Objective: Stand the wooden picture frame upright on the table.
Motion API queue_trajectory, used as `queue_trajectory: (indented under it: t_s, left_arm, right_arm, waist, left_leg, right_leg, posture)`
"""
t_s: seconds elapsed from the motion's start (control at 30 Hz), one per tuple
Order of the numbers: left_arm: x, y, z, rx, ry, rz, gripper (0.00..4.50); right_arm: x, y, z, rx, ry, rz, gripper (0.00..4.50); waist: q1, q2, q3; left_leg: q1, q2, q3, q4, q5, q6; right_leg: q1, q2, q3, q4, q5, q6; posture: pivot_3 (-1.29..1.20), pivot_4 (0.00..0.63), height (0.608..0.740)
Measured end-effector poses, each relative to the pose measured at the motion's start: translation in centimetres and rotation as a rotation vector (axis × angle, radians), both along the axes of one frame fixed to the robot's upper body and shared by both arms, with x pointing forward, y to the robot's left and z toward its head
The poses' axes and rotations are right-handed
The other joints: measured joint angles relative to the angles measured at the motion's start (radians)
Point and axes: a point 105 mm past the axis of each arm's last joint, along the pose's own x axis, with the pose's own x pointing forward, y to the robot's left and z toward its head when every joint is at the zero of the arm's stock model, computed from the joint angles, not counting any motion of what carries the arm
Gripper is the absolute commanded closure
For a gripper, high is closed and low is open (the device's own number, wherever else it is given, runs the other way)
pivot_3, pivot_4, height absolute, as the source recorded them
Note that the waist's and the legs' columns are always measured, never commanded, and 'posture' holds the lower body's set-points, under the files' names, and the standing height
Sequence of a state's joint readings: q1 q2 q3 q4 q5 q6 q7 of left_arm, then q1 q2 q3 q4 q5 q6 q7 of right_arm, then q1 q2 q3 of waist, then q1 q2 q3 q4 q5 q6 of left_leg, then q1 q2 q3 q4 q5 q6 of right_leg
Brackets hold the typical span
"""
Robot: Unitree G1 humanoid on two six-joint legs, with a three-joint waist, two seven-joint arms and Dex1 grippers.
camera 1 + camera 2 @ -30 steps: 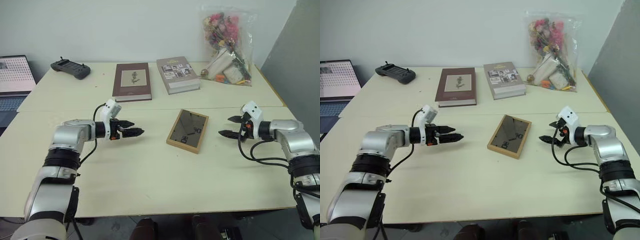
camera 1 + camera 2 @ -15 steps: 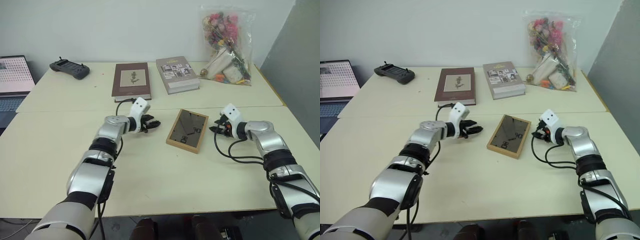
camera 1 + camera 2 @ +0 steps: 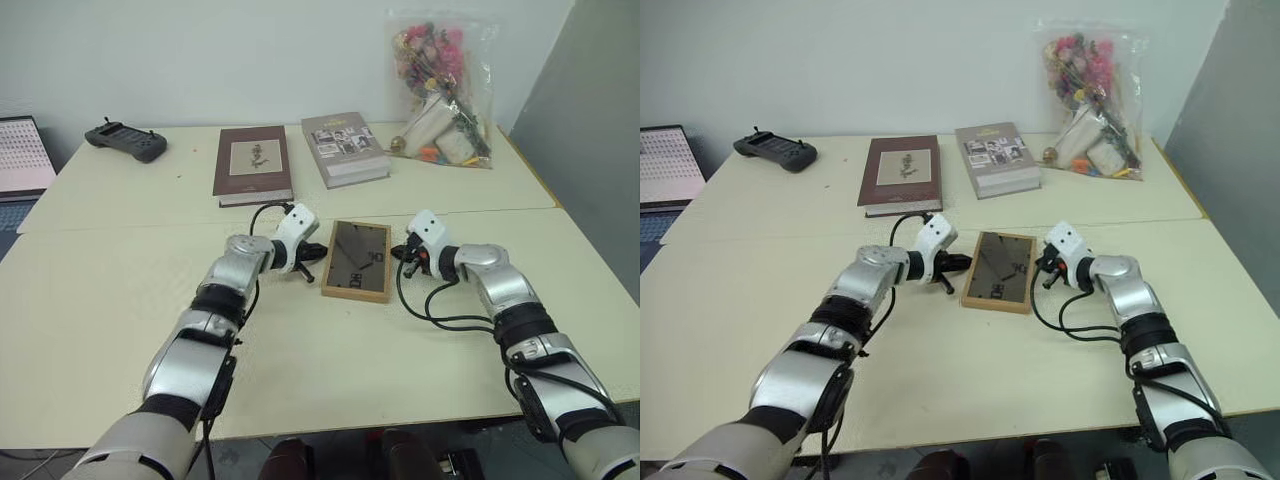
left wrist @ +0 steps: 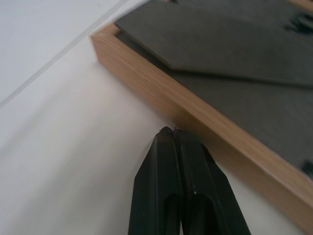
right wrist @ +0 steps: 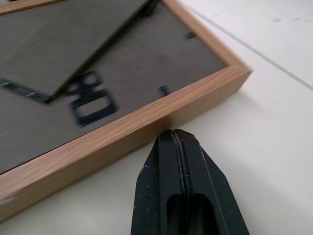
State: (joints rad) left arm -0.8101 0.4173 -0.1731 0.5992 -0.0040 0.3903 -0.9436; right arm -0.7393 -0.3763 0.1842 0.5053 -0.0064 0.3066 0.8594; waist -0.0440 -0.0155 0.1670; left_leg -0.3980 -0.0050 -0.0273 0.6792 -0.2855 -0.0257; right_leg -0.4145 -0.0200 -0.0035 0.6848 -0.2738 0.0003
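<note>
The robot's shut grippers meet the side edges of the flat frame, so it should back off and grip its left edge with the left gripper to lift it.
The wooden picture frame [image 3: 357, 260] lies flat on the table [image 3: 300, 370], dark back up and its stand folded against the back. My left gripper [image 3: 312, 262] is shut and empty; its tip sits at the frame's left edge [image 4: 161, 95], and contact cannot be made out. My right gripper [image 3: 401, 256] is likewise shut on nothing. Its fingertips [image 5: 173, 134] meet the frame's right edge [image 5: 122, 132]. The frame lies between the two grippers.
Behind the frame lie a maroon book [image 3: 253, 164] and a grey book [image 3: 345, 148]. A bag of dried flowers [image 3: 440, 90] stands at the back right. At the back left are a black controller [image 3: 125, 140] and a laptop [image 3: 20, 160].
Both grippers went from open to shut and swung inward from the table's sides to the frame's left and right edges. The frame has turned slightly straighter.
</note>
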Motion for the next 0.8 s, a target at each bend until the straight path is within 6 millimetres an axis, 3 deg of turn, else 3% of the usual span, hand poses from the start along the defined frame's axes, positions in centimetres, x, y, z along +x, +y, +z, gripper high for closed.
queue_trajectory:
  t_s: [0.2, 0.43, 0.8]
  left_arm:
    - [-4.8, 2.5, -0.2, 0.104, 0.082, -0.033, 4.48]
    - [-8.8, 2.7, -0.5, 0.128, 0.185, -0.056, 4.48]
    - [-11.8, 1.6, -0.6, 0.134, 0.245, -0.144, 4.48]
  right_arm:
    - [-2.0, 2.1, -0.1, 0.000, 0.026, 0.104, 4.50]
    - [-3.9, 3.0, 0.5, 0.032, 0.066, 0.199, 4.50]
    - [-5.3, 2.5, 0.6, -0.009, 0.109, 0.266, 4.50]
  waist:
    - [-0.004, 0.000, 0.000]
    - [0.012, 0.000, 0.000]
    - [0.015, 0.000, 0.000]
  left_leg:
    - [0.000, -0.001, 0.000, 0.000, 0.000, 0.001]
    - [0.000, -0.001, 0.000, 0.000, -0.003, 0.005]
    - [0.000, -0.001, 0.000, 0.000, -0.003, 0.005]
  right_leg:
    - [-0.002, 0.000, 0.003, 0.003, 0.000, 0.000]
    - [-0.002, 0.000, 0.003, 0.004, 0.000, 0.000]
    - [-0.002, 0.000, 0.002, 0.003, 0.000, 0.000]
  posture:
    - [0.00, 0.150, 0.740]
    - [0.00, 0.150, 0.740]
    - [0.00, 0.150, 0.740]
